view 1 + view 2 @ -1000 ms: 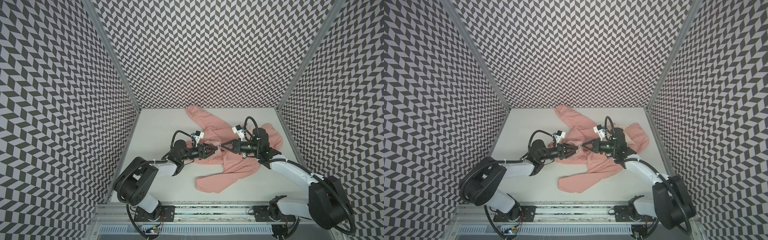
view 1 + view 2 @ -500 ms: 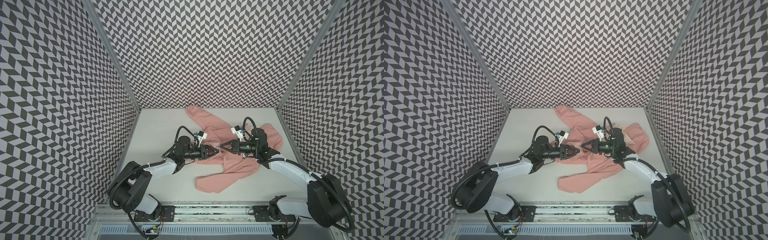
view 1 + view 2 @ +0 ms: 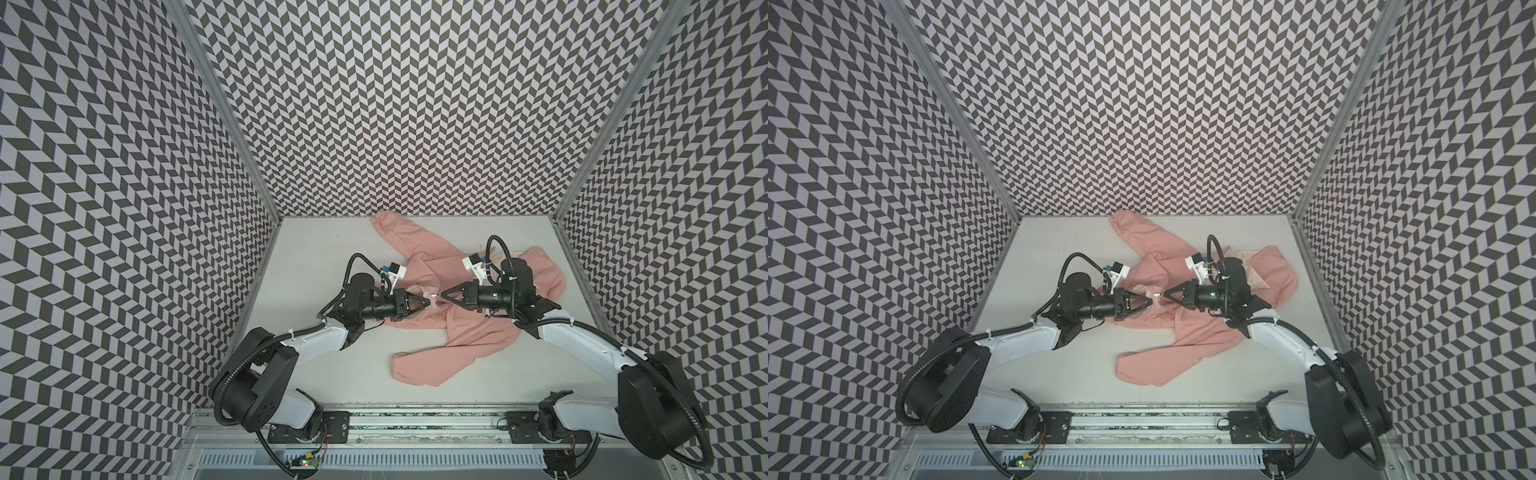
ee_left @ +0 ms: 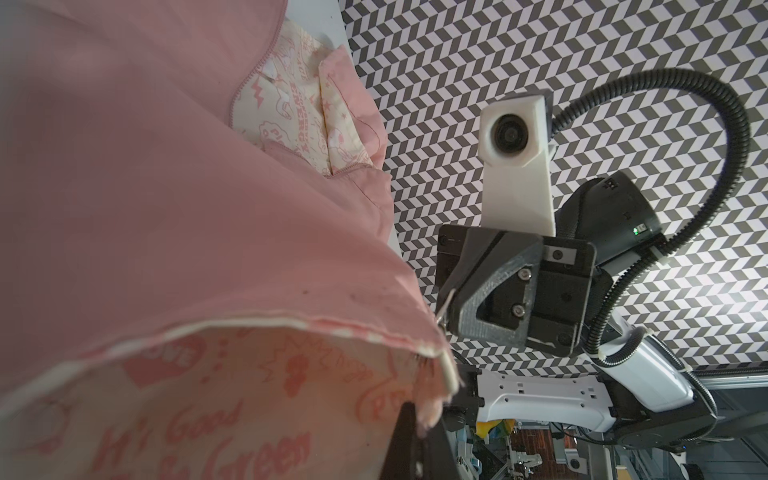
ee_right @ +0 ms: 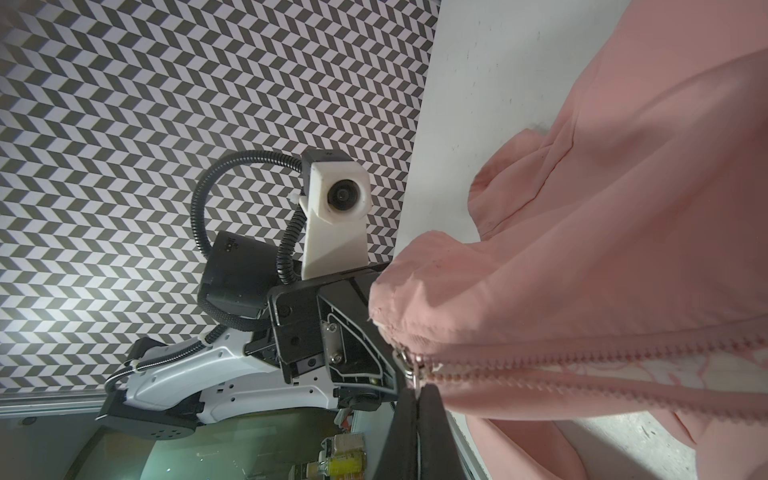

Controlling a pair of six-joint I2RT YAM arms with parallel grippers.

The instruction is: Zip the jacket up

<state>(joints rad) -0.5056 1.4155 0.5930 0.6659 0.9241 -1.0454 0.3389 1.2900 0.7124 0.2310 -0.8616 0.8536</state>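
Note:
The left gripper holds only the tip of the jacket's hem corner, so it should take the hem deeper (image 4: 428, 349) and pull it taut before zipping.
The salmon-pink jacket (image 3: 469, 328) (image 3: 1200, 332) lies crumpled on the white table, right of centre. Both grippers nearly meet tip to tip over its lower front edge. My left gripper (image 3: 424, 300) (image 3: 1148, 302) (image 4: 411, 440) is shut on the jacket's hem corner, where the cream printed lining (image 4: 249, 395) shows. My right gripper (image 3: 442, 294) (image 3: 1165, 294) (image 5: 417, 415) is shut on the silver zipper pull (image 5: 411, 368), which sits at the end of the pink zipper teeth (image 5: 582, 353). The teeth run apart from there. No dog graphic shows.
One sleeve (image 3: 390, 224) reaches to the back wall and another sleeve (image 3: 419, 370) lies toward the front rail (image 3: 415, 419). Bare table (image 3: 324, 257) lies to the left of the jacket. Chevron-patterned walls (image 3: 124, 208) close in three sides.
My left gripper has moved slightly down and left, away from the right gripper, and is now shut on the jacket's hem corner. The right gripper has stayed shut and nearly still.

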